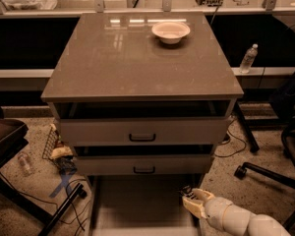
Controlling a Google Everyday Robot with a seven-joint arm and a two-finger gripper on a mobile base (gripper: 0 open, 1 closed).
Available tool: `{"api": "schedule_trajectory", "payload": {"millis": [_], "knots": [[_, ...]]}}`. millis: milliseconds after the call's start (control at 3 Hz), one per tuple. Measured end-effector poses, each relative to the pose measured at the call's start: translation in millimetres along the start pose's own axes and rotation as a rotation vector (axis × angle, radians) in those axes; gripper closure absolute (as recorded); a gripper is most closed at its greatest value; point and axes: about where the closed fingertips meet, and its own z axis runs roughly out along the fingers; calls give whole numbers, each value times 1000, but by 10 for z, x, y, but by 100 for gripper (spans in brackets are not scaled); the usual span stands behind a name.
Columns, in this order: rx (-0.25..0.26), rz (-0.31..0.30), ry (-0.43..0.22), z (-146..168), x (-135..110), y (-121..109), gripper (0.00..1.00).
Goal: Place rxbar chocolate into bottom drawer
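Observation:
Next, my gripper releases the rxbar chocolate on the middle of the bottom drawer's bare inside (142,222), straight below the dark handles.
The bottom drawer (137,205) is pulled out below the cabinet, and its pale floor shows bare. My gripper (191,199) comes in from the lower right and is low over the drawer's right side. It is shut on a small dark thing, the rxbar chocolate (186,190). Only the bar's end shows at the gripper's tip. The two upper drawers (142,132) with dark handles are shut above it.
A white bowl (170,31) sits on the cabinet top at the back. A water bottle (248,58) stands on a ledge to the right. Chair legs (265,171) are on the floor at right. A dark stand (5,136), cables and litter (59,151) are at left.

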Motion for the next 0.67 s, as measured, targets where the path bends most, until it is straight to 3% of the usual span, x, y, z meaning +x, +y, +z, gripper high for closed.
{"api": "schedule_trajectory", "payload": {"millis": [333, 667], "knots": [[-5, 4, 9, 124, 79, 45, 100], [-22, 15, 17, 551, 469, 134, 100]]}}
